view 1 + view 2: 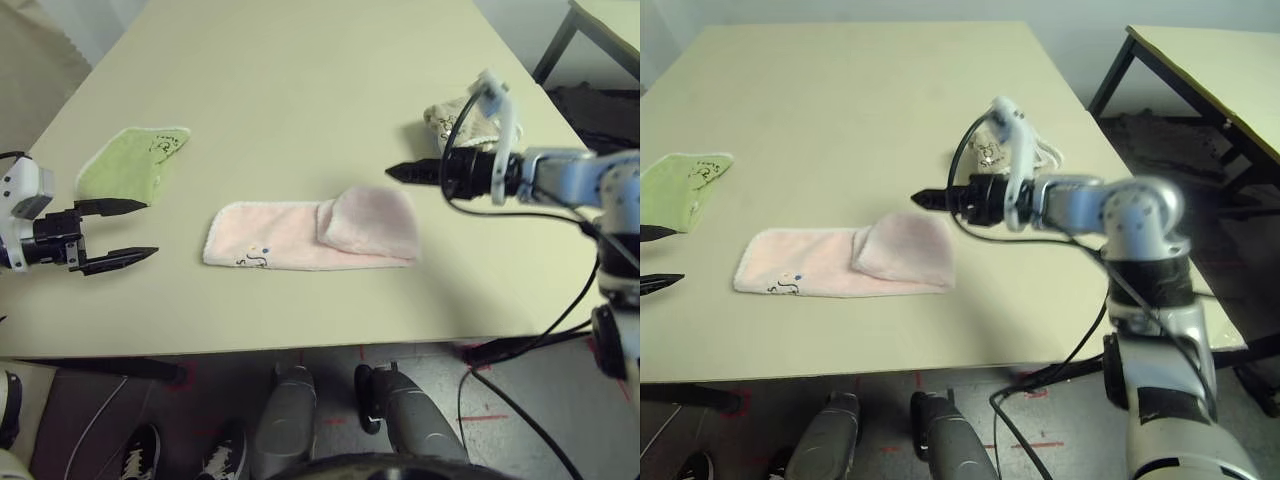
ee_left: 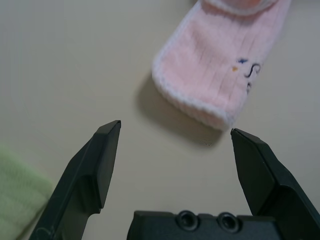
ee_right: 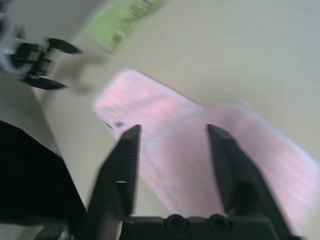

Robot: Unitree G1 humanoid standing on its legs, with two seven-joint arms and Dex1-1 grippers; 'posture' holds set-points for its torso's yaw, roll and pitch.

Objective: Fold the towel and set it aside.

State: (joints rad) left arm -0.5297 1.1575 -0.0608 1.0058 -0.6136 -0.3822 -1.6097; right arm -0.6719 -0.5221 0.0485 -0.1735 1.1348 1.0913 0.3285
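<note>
The robot's left gripper should close on the short edge (image 1: 212,239) (image 2: 194,106) of the pale pink towel, at the flat end that has the small dark print.
The pale pink towel (image 1: 310,238) lies near the table's front edge as a long strip. Its right end is folded back over itself into a thicker pad, and a small dark print sits near its left end. My left gripper (image 1: 148,228) hovers open just left of the towel (image 2: 225,65), empty and not touching it. My right gripper (image 1: 392,171) hangs above and slightly behind the towel's folded right end. In the right wrist view its fingers (image 3: 125,160) stand apart over the pink cloth (image 3: 200,150) with nothing between them.
A small green towel (image 1: 130,160) lies at the left, just behind my left gripper. A folded beige cloth (image 1: 450,120) sits at the right, behind my right arm. A second table (image 1: 1220,60) stands off to the right. Black cables hang from the right arm.
</note>
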